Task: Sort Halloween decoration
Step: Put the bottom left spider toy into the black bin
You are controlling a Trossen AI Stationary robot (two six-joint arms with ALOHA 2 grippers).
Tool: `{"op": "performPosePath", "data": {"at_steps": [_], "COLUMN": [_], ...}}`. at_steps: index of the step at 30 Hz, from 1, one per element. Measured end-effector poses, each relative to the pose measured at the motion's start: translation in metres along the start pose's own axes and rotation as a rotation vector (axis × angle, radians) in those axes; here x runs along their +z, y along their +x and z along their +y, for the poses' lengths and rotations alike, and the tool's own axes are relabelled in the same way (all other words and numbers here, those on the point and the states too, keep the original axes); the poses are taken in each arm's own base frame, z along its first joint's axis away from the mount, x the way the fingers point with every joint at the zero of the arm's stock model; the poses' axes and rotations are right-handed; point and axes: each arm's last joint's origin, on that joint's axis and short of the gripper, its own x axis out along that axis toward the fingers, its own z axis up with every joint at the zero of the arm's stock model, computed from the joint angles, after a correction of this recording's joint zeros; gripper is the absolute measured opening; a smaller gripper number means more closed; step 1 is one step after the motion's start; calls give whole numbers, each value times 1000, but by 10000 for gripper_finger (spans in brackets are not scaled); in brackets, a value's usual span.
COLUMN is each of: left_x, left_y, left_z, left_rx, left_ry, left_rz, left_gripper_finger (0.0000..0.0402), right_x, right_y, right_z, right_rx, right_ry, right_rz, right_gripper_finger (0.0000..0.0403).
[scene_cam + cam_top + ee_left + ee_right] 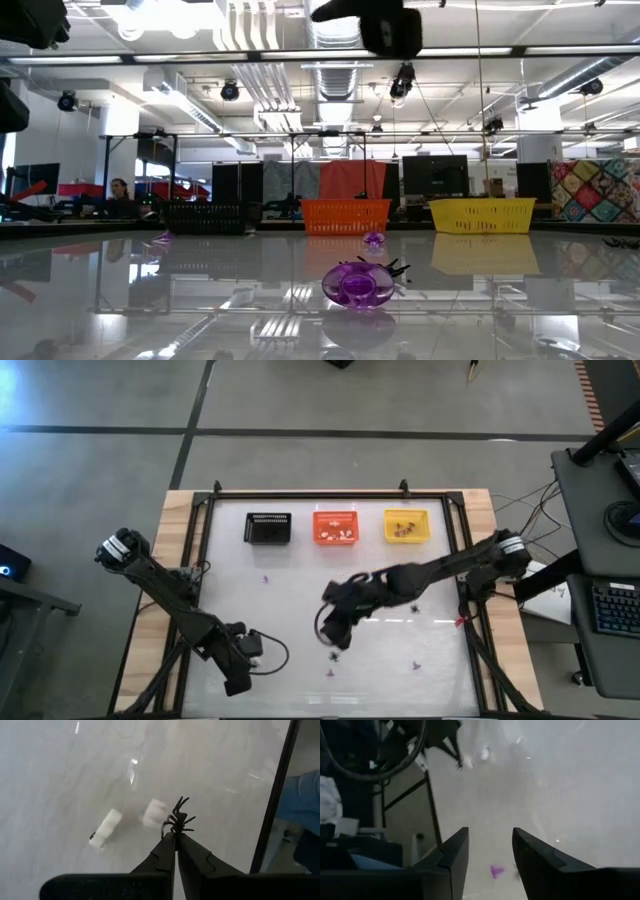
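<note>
The robot's left gripper needs to release the black spider inside the black basket (265, 533), near the middle of the basket's bottom. The spider is now near the table's near corner.
Small trinkets lie scattered on the glossy white table: a black spider (334, 655), purple pieces (330, 673) (415, 665) (266, 578) and another spider (415, 605). In the low view a purple ring (358, 285) rests on the table with a black spider a little way behind it. My left gripper (176, 837) is near the table's near-left corner (238, 685), shut on a black spider (179, 819); two white bits (106, 828) (154, 813) lie beyond it. My right gripper (490, 845) hovers open over the table's middle (334, 632), and a purple piece (496, 871) shows between its fingers, below them. My left gripper pinches the black spider by its rear end (173, 831) between its two fingertips. The body and legs stick out past the fingertips. Whether the spider touches the table I cannot tell.
Three baskets stand in a row along the far side: black (268, 527), orange (336, 526) with pieces inside, yellow (407, 526) with brownish pieces. A dark frame (300, 495) runs round the table. A small red thing (460, 622) lies by the right rail. Open table lies between the baskets and the arms.
</note>
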Motion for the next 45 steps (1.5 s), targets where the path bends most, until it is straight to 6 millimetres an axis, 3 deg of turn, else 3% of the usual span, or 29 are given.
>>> {"op": "performPosePath", "data": {"at_steps": [3, 6, 9, 12, 19, 26, 32, 45], "left_x": [-3, -10, -12, -9, 2, 21, 42, 81], "left_y": [1, 4, -2, -12, -35, -56, -72, -111], "left_z": [1, 6, 2, 2, 19, 51, 81, 172], "left_rx": [1, -33, -70, -49, 44, 166, 246, 422], "left_ry": [14, 0, 5, 9, -5, -8, 16, -4], "left_rz": [21, 150, 172, 83, -70, -138, -196, -246], "left_gripper_finger": [0, 0, 0, 0, 0, 0, 0, 0], "right_x": [-8, -13, -14, -14, -12, -8, -5, 15], "right_y": [23, 35, 36, 35, 31, 28, 25, 17], "right_z": [-1, -7, -9, -9, -8, -10, -23, -51], "right_rx": [-10, -55, -70, -72, -67, -68, -159, -260], "right_ry": [-6, 46, 61, 60, 45, 41, 65, 115], "right_rz": [31, 71, 83, 79, 68, 57, 69, 31], "right_gripper_finger": [130, 122, 118, 120, 121, 121, 126, 125]}}
